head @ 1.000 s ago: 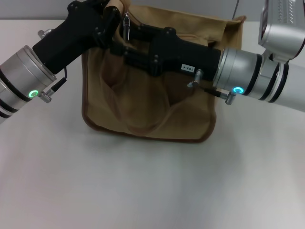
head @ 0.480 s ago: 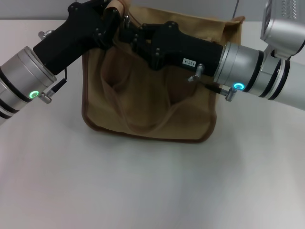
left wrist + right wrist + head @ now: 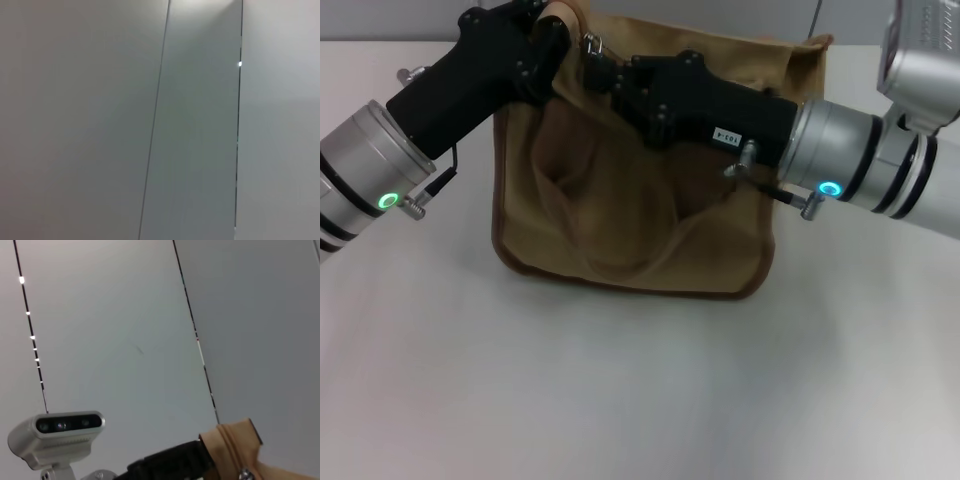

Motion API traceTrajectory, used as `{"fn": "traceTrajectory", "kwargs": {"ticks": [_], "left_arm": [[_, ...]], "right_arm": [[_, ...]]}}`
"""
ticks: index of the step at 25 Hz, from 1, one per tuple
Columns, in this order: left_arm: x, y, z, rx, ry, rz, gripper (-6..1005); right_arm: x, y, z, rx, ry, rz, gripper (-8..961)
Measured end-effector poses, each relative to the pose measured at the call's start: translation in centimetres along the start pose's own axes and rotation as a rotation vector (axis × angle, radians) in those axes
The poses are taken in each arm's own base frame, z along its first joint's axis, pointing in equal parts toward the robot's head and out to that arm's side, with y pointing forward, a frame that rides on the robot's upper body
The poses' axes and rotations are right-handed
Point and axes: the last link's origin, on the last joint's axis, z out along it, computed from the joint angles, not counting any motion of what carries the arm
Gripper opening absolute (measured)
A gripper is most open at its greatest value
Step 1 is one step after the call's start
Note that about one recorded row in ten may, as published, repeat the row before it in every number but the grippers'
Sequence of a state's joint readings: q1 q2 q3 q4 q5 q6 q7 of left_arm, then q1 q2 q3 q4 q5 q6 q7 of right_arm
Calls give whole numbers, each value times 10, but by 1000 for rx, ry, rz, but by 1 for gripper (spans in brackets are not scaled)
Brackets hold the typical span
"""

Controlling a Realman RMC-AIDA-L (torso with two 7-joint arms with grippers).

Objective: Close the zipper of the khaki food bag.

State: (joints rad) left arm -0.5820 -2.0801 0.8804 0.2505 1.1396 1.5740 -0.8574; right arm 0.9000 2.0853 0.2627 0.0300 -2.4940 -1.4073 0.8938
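The robot's right gripper will release the silver pull tab at the end of the bag's top opposite the left gripper (image 3: 745,94).
The khaki food bag (image 3: 630,220) stands on the white table, its front pocket and one looped handle facing me. My left gripper (image 3: 558,22) is at the bag's top left corner, shut on the tan fabric end there. That fabric end (image 3: 235,445) and the left gripper (image 3: 170,462) also show in the right wrist view. The zipper's silver pull tab (image 3: 590,42) sits at the left end of the top panel. My right gripper (image 3: 598,65) reaches across the bag's top from the right, its tip right at the pull tab. The zipper tape is hidden under the right arm.
The white table (image 3: 620,400) extends in front of the bag. The right wrist view shows the robot's left wrist camera (image 3: 57,432) and grey wall panels. The left wrist view shows only grey wall panels (image 3: 195,125).
My right gripper has closed and shifted slightly right, ending at the pull tab. The left gripper has kept its hold.
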Motion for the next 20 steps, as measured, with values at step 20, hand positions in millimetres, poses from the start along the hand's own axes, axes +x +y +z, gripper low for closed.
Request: {"fn": "traceTrajectory", "kwargs": {"ticks": [20], "left_arm": [[4, -17, -40, 178, 31, 13, 84]], "right_arm": [[12, -13, -52, 136, -28, 41, 2]]}}
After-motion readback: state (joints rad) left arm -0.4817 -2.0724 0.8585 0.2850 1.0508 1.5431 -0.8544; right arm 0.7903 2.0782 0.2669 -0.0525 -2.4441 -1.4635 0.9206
